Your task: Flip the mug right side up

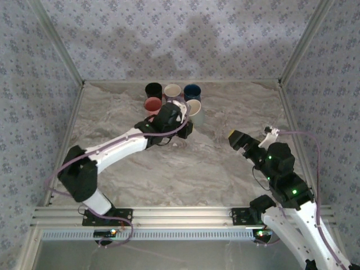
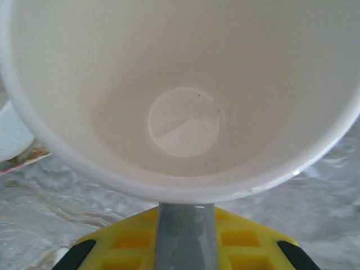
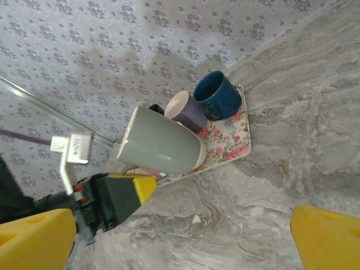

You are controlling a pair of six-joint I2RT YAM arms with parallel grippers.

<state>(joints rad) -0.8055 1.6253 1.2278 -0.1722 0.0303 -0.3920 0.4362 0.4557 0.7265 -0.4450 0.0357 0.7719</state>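
The robot's left gripper needs to release the grey mug on the floral tray's near corner (image 1: 196,116), in front of the blue cup. The mug is still held in the air, so it's too early to let go.
The grey mug (image 1: 194,108) with a white inside is held mouth up in the air by the near edge of the floral tray (image 3: 235,147), higher than the other cups. In the left wrist view its white interior (image 2: 185,121) faces the camera, and its grey handle (image 2: 184,236) runs down between the yellow fingers. My left gripper (image 1: 183,125) is shut on that handle. The right wrist view shows the mug (image 3: 160,143) from the side, with a left finger (image 3: 121,194) just below it. My right gripper (image 1: 239,140) hangs open over the table to the right, nothing between its yellow fingertips (image 3: 34,236).
On the tray at the back stand a black cup (image 1: 153,89), a cream-lined purple cup (image 1: 172,91), a blue cup (image 1: 192,91) and a red cup (image 1: 153,104). Patterned walls close in the marble table (image 1: 169,169) on three sides.
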